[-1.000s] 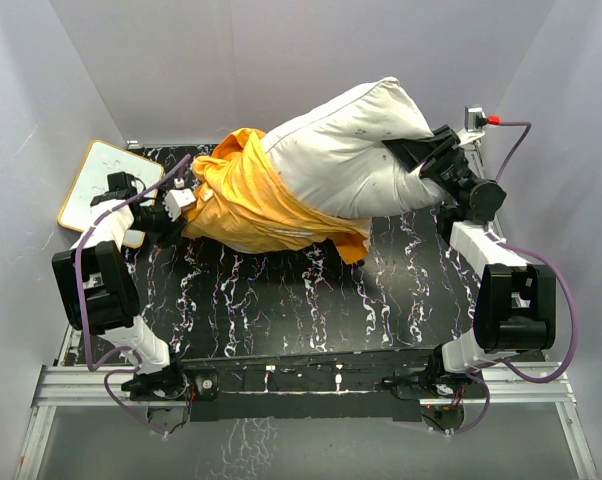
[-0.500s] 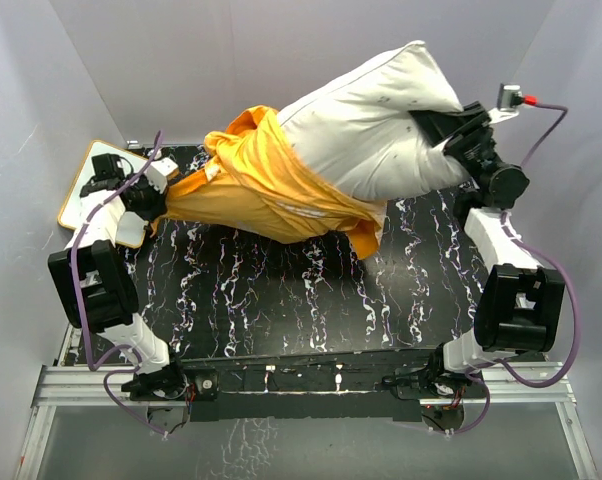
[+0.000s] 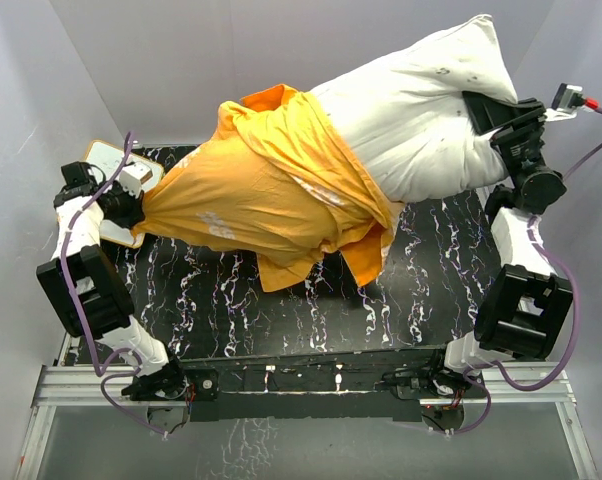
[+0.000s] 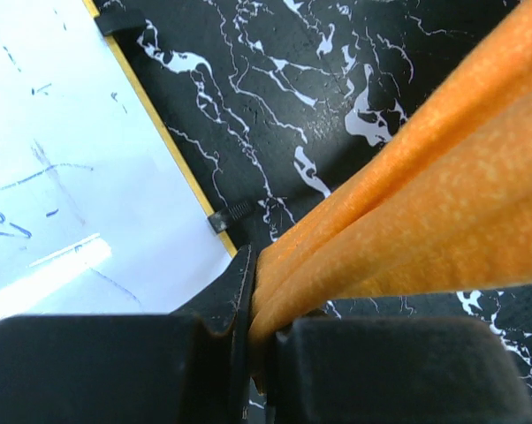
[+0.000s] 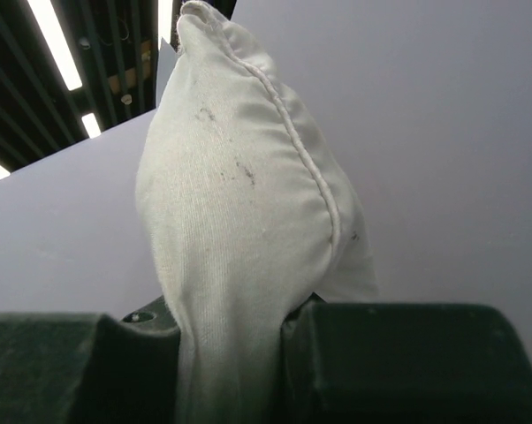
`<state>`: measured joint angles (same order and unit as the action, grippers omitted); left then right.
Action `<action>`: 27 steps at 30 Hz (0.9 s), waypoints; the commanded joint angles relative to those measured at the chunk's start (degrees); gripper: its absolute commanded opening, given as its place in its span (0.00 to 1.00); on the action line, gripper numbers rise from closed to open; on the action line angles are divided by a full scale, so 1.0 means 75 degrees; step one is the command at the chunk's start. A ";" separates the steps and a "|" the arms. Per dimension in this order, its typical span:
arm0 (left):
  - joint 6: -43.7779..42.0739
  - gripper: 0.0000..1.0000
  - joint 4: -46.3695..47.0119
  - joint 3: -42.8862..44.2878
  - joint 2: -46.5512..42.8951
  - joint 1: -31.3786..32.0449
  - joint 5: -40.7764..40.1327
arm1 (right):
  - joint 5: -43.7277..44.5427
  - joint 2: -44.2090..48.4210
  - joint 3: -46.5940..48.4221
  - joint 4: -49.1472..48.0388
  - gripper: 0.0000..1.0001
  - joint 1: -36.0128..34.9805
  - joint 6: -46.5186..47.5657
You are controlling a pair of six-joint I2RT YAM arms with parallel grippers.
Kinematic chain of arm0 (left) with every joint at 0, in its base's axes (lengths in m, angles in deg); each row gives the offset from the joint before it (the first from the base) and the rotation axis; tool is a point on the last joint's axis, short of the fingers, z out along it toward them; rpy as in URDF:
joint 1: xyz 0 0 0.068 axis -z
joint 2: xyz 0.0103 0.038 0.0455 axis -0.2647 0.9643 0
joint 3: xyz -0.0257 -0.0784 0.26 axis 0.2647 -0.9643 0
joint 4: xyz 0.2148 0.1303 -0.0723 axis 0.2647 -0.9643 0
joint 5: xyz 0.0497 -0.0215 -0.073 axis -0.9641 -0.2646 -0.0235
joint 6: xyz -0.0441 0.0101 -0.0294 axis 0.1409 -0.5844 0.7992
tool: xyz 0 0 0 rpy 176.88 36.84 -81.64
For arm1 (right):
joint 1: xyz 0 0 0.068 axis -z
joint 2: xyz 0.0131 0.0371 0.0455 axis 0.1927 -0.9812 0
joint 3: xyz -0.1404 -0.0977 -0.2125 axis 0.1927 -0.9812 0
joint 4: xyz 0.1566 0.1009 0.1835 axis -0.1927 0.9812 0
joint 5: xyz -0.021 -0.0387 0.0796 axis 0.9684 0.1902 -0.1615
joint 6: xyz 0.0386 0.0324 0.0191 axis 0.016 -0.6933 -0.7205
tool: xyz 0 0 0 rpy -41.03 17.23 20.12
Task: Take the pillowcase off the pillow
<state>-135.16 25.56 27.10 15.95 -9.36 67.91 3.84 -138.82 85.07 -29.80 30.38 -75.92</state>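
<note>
The pillowcase's stretched end is in my left gripper and the pillow is in my right, so next I will pull both grippers farther apart to work the pillowcase (image 3: pixel 213 215) off.
The orange pillowcase (image 3: pixel 271 180) covers the left half of the off-white pillow (image 3: pixel 421 110), which is held up in the air, tilted up to the right. My left gripper (image 3: pixel 131 205) at the far left is shut on the stretched end of the pillowcase (image 4: pixel 407 221). My right gripper (image 3: pixel 486 115) at the upper right is shut on the bare end of the pillow (image 5: pixel 239 230) and holds it high. White print shows on the pillowcase.
A white whiteboard (image 3: pixel 106 160) with a wooden frame lies at the table's back left, under my left gripper; it also shows in the left wrist view (image 4: pixel 63 177). The black marbled table (image 3: pixel 281 300) lies below. Grey walls close in on three sides.
My right gripper has lifted the pillow up and to the right. My left gripper has pulled the pillowcase further left, and more bare pillow shows.
</note>
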 commanded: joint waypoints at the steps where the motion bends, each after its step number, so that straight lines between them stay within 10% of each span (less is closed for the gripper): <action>1: -0.0483 0.00 -0.0013 0.0163 -0.0174 -0.1008 -0.1261 | 0.3105 0.0277 0.1236 -0.0615 0.08 0.0964 -0.0450; 17: -0.1792 0.00 -0.0499 -0.0331 -0.0963 -0.2422 -0.1040 | 0.3582 -0.0315 0.2412 -0.0083 0.08 0.1869 -0.0483; 21: -0.2032 0.00 -0.2683 0.0748 -0.0927 -0.2223 0.0881 | 0.3027 -0.0341 0.2513 0.0015 0.08 0.1471 -0.0383; 25: -0.1311 0.93 -0.3694 0.1062 -0.1296 -0.0213 0.1687 | 0.2406 -0.0169 0.2100 0.0035 0.08 -0.0067 0.0650; 27: -0.0953 0.97 -0.3583 0.0767 -0.1548 0.0879 0.1773 | 0.2194 -0.0064 0.1774 -0.0045 0.08 -0.0495 0.0853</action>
<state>-145.58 5.13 33.52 8.60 -17.12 76.09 12.71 -142.01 99.30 -29.91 33.40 -74.83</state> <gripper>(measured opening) 0.922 0.178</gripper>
